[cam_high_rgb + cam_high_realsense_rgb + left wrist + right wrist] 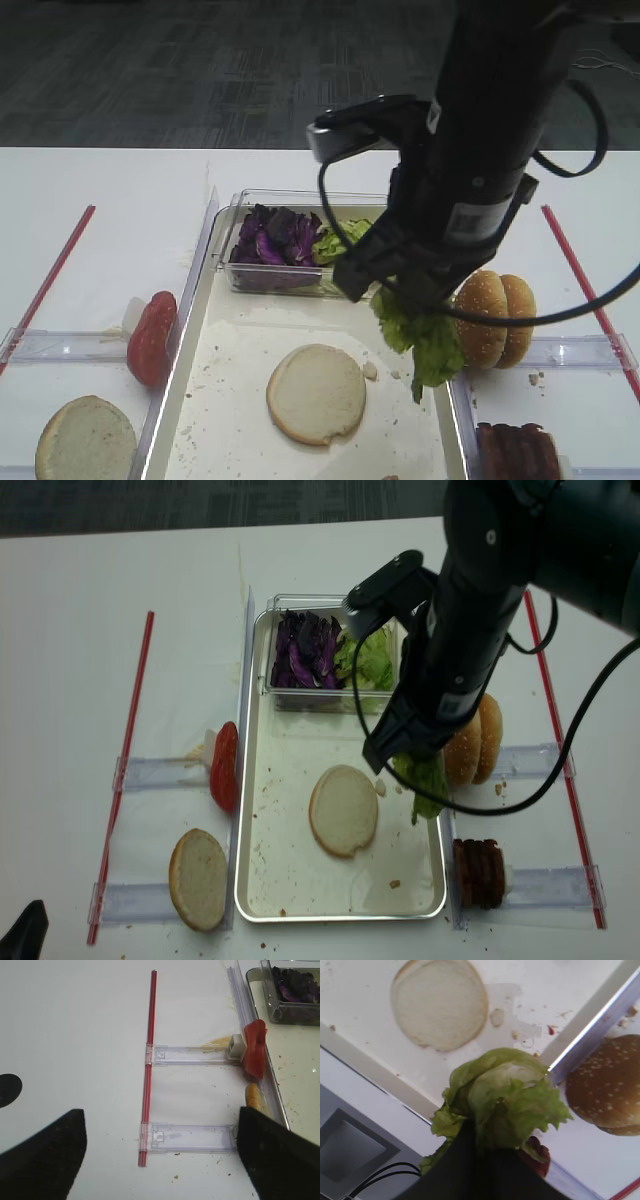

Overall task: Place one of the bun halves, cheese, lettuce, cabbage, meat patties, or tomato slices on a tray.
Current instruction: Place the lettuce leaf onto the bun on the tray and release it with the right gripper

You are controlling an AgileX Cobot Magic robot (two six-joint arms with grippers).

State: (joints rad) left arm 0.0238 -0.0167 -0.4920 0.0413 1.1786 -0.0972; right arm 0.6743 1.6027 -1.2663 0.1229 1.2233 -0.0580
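Note:
My right gripper needs to release the lettuce onto the cut side of the bun half (351, 805) (449, 1007) that is lying there on the tray.
My right gripper (397, 290) (490, 1146) (404, 756) is shut on a frilly green lettuce (422, 342) (506, 1094) (427, 782) clump, which hangs above the right rim of the tray (232, 385) (282, 832). A bun half (316, 392) (439, 1002) (343, 810) lies cut face up on the tray. In the left wrist view my left gripper (161, 1127) stands open and empty over the white table, left of the tray. Cheese is out of view.
A clear box (226, 262) at the tray's far end holds purple cabbage (274, 236) and more lettuce. Tomato slices (152, 335) (255, 1049) and a bun half (85, 440) lie left of the tray. Sesame buns (495, 318) and meat patties (518, 452) lie right.

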